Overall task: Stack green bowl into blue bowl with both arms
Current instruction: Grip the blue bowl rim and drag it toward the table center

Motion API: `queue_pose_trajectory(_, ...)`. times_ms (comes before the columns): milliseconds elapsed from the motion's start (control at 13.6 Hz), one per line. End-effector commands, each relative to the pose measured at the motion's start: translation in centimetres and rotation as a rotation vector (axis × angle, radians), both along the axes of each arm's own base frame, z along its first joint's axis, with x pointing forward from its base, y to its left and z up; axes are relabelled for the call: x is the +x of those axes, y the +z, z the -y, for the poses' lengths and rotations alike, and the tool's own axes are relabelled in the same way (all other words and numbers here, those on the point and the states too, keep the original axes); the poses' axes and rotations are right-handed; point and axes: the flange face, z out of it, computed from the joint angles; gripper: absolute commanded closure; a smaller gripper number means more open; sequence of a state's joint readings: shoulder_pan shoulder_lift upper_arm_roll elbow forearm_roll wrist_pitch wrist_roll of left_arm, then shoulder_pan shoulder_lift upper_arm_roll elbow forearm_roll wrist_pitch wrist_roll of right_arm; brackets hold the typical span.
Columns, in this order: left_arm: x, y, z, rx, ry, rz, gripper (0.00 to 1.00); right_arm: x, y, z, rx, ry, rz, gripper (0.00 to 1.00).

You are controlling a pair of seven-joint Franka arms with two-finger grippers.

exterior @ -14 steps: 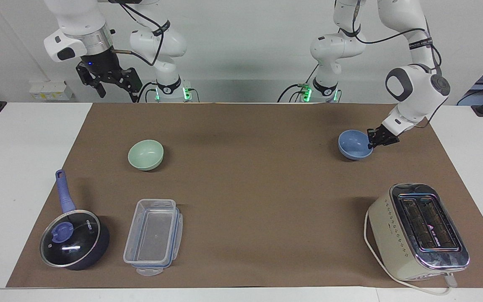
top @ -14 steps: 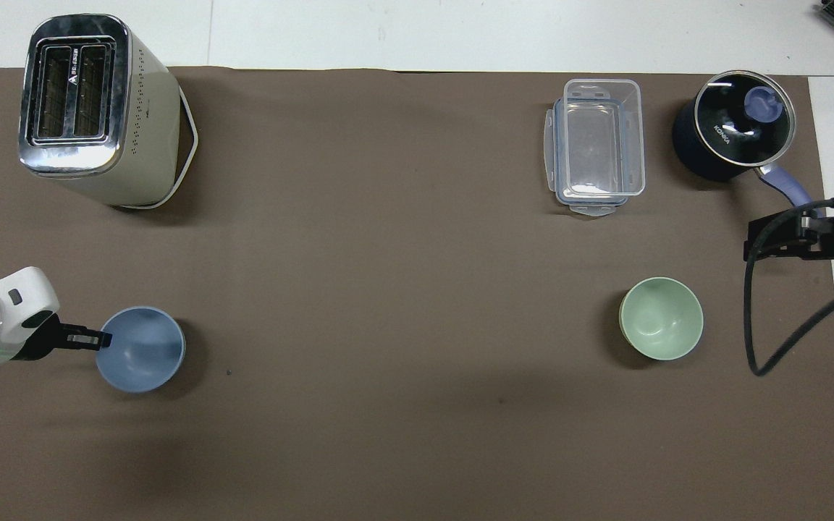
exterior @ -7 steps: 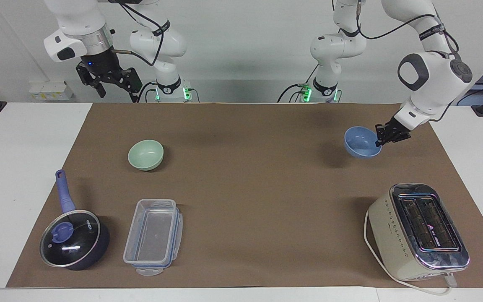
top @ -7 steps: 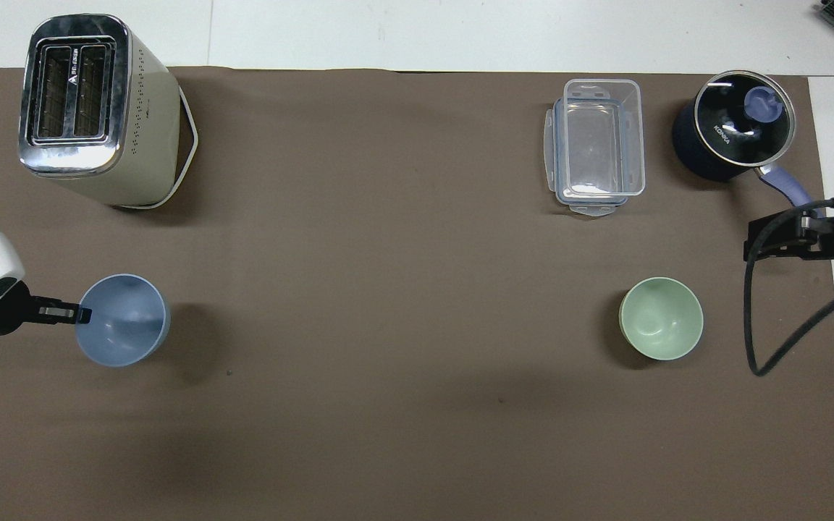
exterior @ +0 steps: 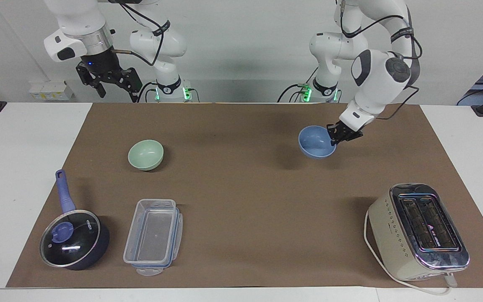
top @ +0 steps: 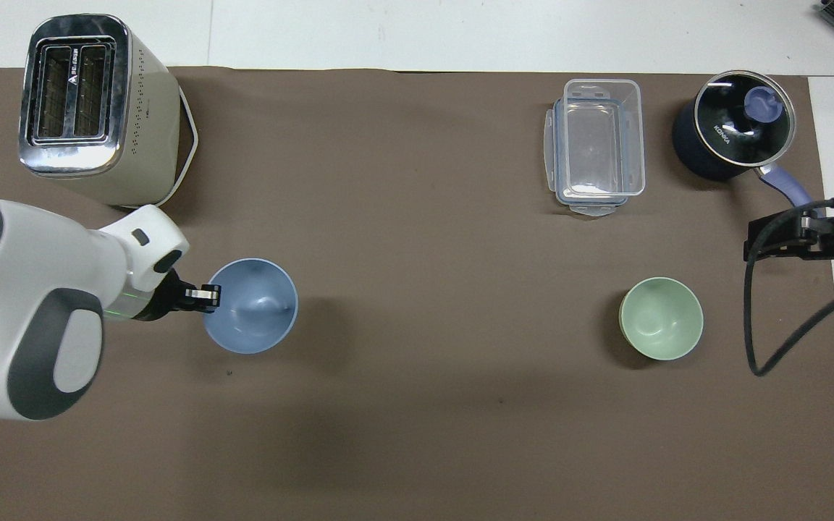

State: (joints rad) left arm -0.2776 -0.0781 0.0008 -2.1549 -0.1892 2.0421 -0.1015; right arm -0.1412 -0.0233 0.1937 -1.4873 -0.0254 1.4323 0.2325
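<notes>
The robot's left gripper should set the blue bowl, which hangs tilted above the mat now, down on the mat's bare middle (top: 399, 360), a little nearer the robot than the green bowl.
The blue bowl (exterior: 315, 142) hangs a little above the brown mat, tilted, and also shows in the overhead view (top: 254, 307). My left gripper (exterior: 333, 138) is shut on its rim, on the side toward the left arm's end; it also shows from overhead (top: 207, 297). The green bowl (exterior: 145, 154) stands upright on the mat toward the right arm's end, untouched (top: 661, 318). My right gripper (exterior: 117, 89) waits open and empty, high over the table's edge at the right arm's end (top: 754, 242).
A cream toaster (exterior: 417, 230) stands farther from the robots at the left arm's end. A clear plastic container (exterior: 153, 237) and a dark lidded saucepan (exterior: 74, 241) stand farther from the robots than the green bowl. The brown mat (exterior: 241, 188) covers the table's middle.
My left gripper has lifted the blue bowl off the mat and carried it toward the table's middle, toward the green bowl. The right arm has not moved.
</notes>
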Motion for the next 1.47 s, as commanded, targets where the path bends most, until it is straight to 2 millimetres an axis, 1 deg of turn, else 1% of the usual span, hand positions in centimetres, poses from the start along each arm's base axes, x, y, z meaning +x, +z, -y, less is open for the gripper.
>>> queue_pose_trajectory(0,-2.2,-2.2,4.7,-0.014,0.039,0.012,1.00,-0.2,-0.1,0.3,0.001,-0.013,-0.002,0.00)
queue_pose_trajectory(73,-3.2,-3.2,6.5,-0.013,0.045,0.022,1.00,-0.2,0.0,0.3,0.001,-0.013,0.000,0.00)
queue_pose_trajectory(220,-5.1,-5.2,9.0,-0.016,0.074,0.044,1.00,-0.2,-0.1,0.3,0.001,-0.013,-0.002,0.00)
queue_pose_trajectory(294,-6.0,-5.8,10.4,-0.017,0.077,0.050,1.00,-0.2,-0.1,0.3,0.001,-0.015,-0.002,0.00)
queue_pose_trajectory(367,-6.8,-7.0,12.0,-0.019,0.081,0.042,1.00,-0.2,-0.1,0.3,0.001,-0.013,-0.002,0.00)
queue_pose_trajectory(588,-9.4,-9.5,16.9,-0.025,0.117,0.042,1.00,-0.2,-0.1,0.3,0.001,-0.013,-0.002,0.00)
queue_pose_trajectory(661,-9.8,-9.9,17.2,-0.023,0.115,0.042,1.00,-0.2,-0.1,0.3,0.001,-0.013,-0.002,0.00)
queue_pose_trajectory(734,-9.8,-9.8,17.2,-0.021,0.112,0.037,0.79,-0.2,-0.1,0.3,0.001,-0.013,-0.002,0.00)
queue_pose_trajectory(808,-9.5,-9.8,17.1,-0.018,0.103,0.034,0.01,-0.2,-0.1,0.3,0.001,-0.013,-0.002,0.00)
queue_pose_trajectory(955,-8.4,-8.6,16.6,-0.028,0.121,0.040,0.00,-0.2,0.0,0.3,0.001,-0.013,0.000,0.00)
queue_pose_trajectory(1028,-7.0,-7.8,15.5,-0.021,0.141,0.028,0.00,-0.2,0.0,0.3,0.001,-0.013,0.000,0.00)
queue_pose_trajectory(1102,-5.3,-6.7,14.2,-0.017,0.150,0.024,0.00,-0.2,-0.1,0.3,0.001,-0.015,-0.002,0.00)
queue_pose_trajectory(1175,-4.0,-5.6,13.1,-0.019,0.132,0.023,0.00,-0.2,0.0,0.3,0.001,-0.013,0.000,0.00)
queue_pose_trajectory(1249,-2.5,-4.4,11.2,-0.017,0.124,0.012,0.00,-0.2,0.0,0.3,0.001,-0.013,0.000,0.00)
queue_pose_trajectory(1395,0.0,-2.0,8.1,-0.020,0.112,0.001,0.00,-0.1,0.0,1.3,0.001,-0.033,0.001,0.00)
